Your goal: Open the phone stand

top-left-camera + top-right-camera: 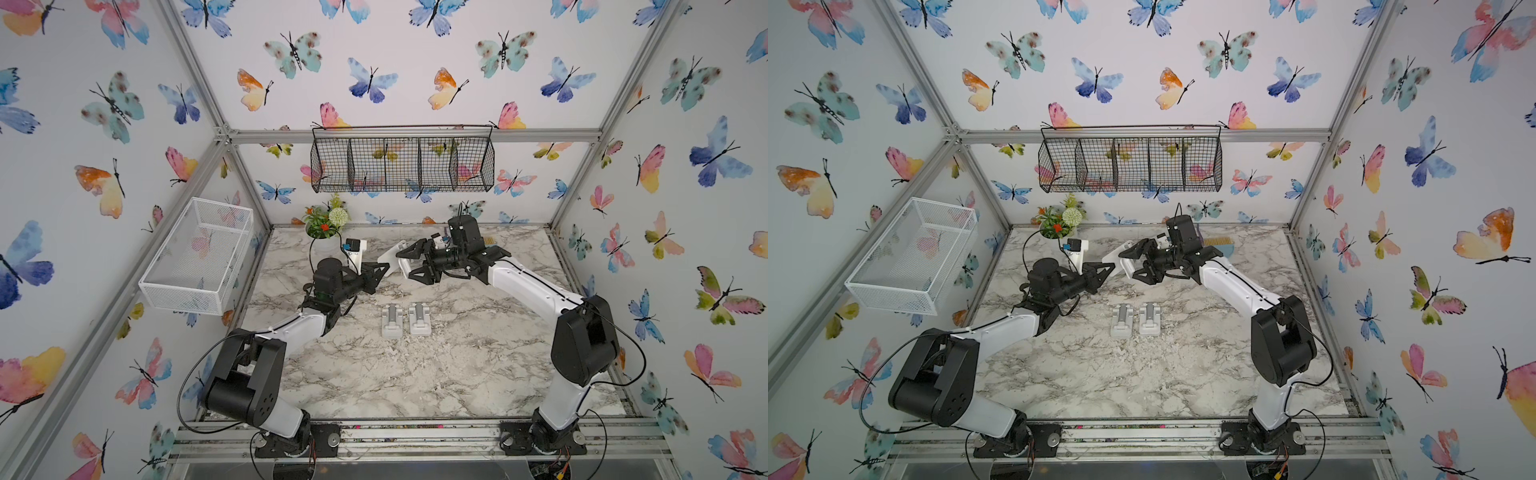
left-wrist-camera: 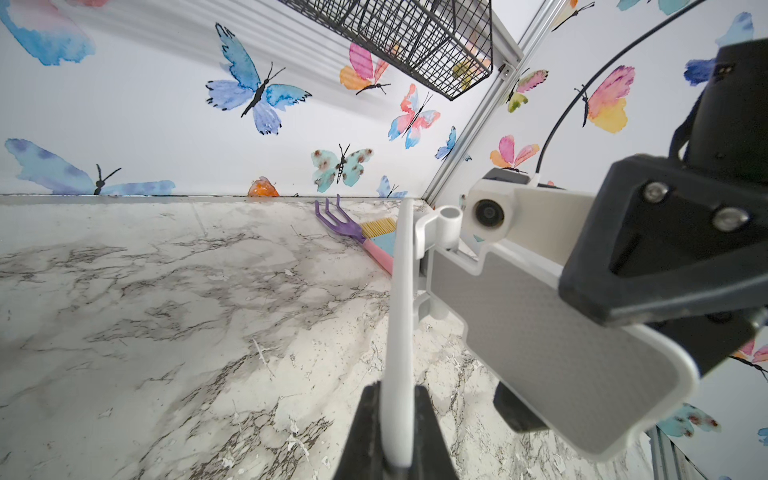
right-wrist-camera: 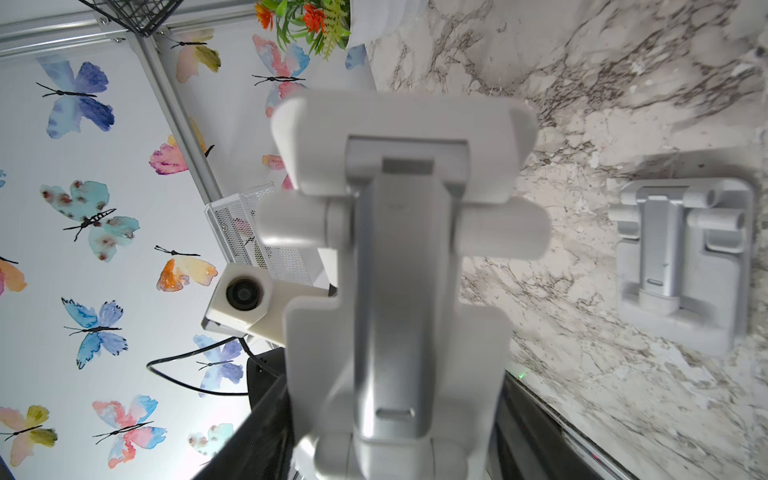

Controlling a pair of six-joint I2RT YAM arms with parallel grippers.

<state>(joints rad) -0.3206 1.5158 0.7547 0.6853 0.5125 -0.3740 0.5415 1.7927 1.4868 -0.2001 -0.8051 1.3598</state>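
Note:
My right gripper needs to take the plate it spans by its side edge (image 3: 297, 344) and swing it open, because the silver arm lies folded in that plate.
Both grippers hold a white-and-grey phone stand (image 1: 392, 255) (image 1: 1113, 257) in the air over the back of the marble table (image 1: 415, 374). My left gripper (image 1: 385, 267) (image 1: 1109, 268) (image 2: 398, 419) is shut on the edge of the stand's thin white plate (image 2: 400, 316). My right gripper (image 1: 409, 262) (image 1: 1132, 262) (image 3: 395, 440) grips the other plate (image 2: 540, 332) across its width. In the right wrist view the stand (image 3: 399, 270) fills the centre, its silver arm and hinges facing the camera. The two plates stand at an angle to each other.
Two more folded stands (image 1: 392, 320) (image 1: 419, 318) lie flat mid-table; one shows in the right wrist view (image 3: 685, 266). A flower pot (image 1: 324, 226), a black wire basket (image 1: 403, 164) and a purple rake (image 2: 345, 226) with a brush line the back; a white mesh basket hangs on the left wall.

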